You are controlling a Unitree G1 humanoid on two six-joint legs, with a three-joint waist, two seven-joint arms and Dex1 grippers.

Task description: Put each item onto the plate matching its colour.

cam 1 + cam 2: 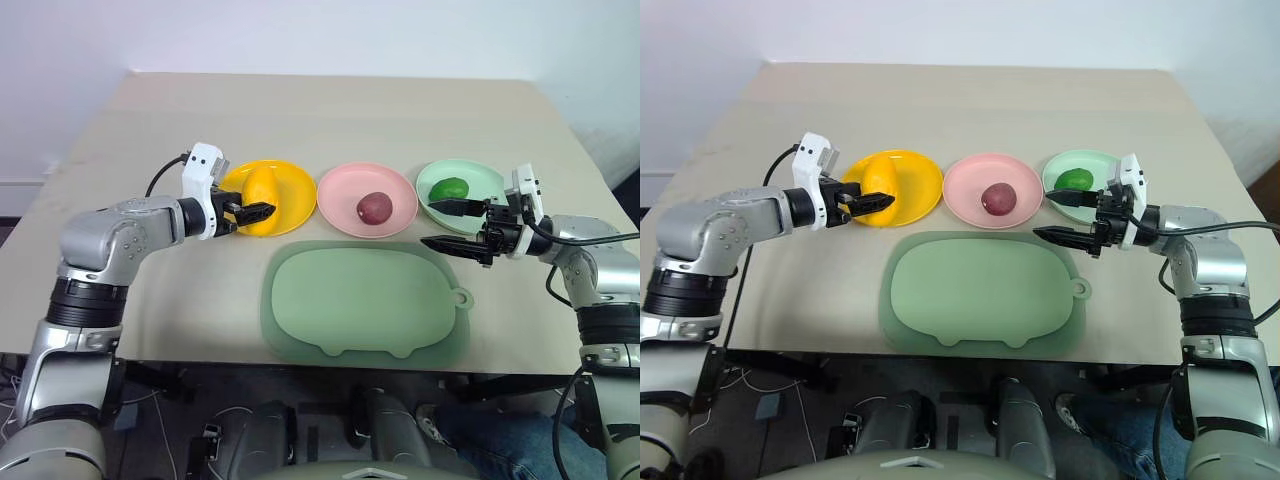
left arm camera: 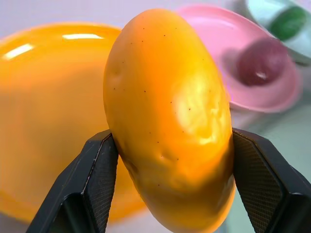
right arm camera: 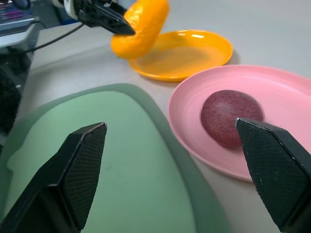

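My left gripper should release the yellow oblong item near the middle of the yellow plate (image 1: 261,193) (image 2: 70,111). The item is held above that plate's near edge.
My left gripper (image 1: 258,211) is shut on the yellow oblong item (image 1: 259,199), holding it above the near left edge of the yellow plate (image 1: 290,190); both fingers (image 2: 95,187) press its sides in the left wrist view. The dark reddish-purple round item (image 1: 374,208) lies on the pink plate (image 1: 345,190). The green oval item (image 1: 449,189) lies on the mint green plate (image 1: 487,181). My right gripper (image 1: 447,226) stands open near that plate's front edge, pointing left, with nothing between its fingers (image 3: 80,170).
A large sage-green pig-shaped tray (image 1: 365,300) lies in front of the three plates, near the table's front edge. The far half of the beige table (image 1: 330,110) is bare.
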